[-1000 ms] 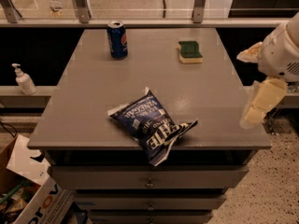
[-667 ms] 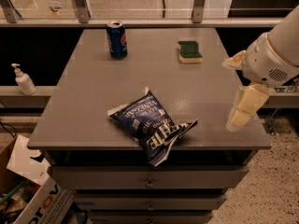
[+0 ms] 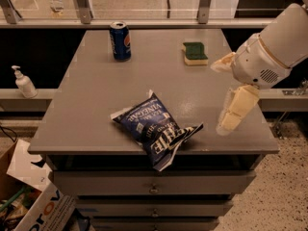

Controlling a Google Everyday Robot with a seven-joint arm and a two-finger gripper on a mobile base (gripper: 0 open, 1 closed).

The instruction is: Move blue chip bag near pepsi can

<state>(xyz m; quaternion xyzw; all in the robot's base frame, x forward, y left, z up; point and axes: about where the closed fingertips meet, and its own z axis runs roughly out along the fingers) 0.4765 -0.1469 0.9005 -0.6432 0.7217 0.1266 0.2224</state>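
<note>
The gripper goes next to close on the near part point(image 3: 168, 132) of the blue chip bag, beside its end overhanging the table's front edge.
The blue chip bag point(image 3: 153, 130) lies crinkled on the grey table point(image 3: 96, 95) near its front edge, one corner hanging over the edge. The pepsi can point(image 3: 120, 41) stands upright at the table's far left. My gripper point(image 3: 225, 91) hangs over the table's right side, to the right of the bag and apart from it. Its cream fingers point(image 3: 237, 109) are spread wide and hold nothing.
A green-and-yellow sponge point(image 3: 195, 53) lies at the far right of the table. A white pump bottle point(image 3: 22, 83) stands on a ledge to the left. A cardboard box point(image 3: 29, 201) sits on the floor at the lower left. Drawers point(image 3: 154, 189) are below the table top.
My arm and gripper have moved left, from beyond the table's right edge to over its right side, closer to the bag. The bag, can and sponge have not moved.
</note>
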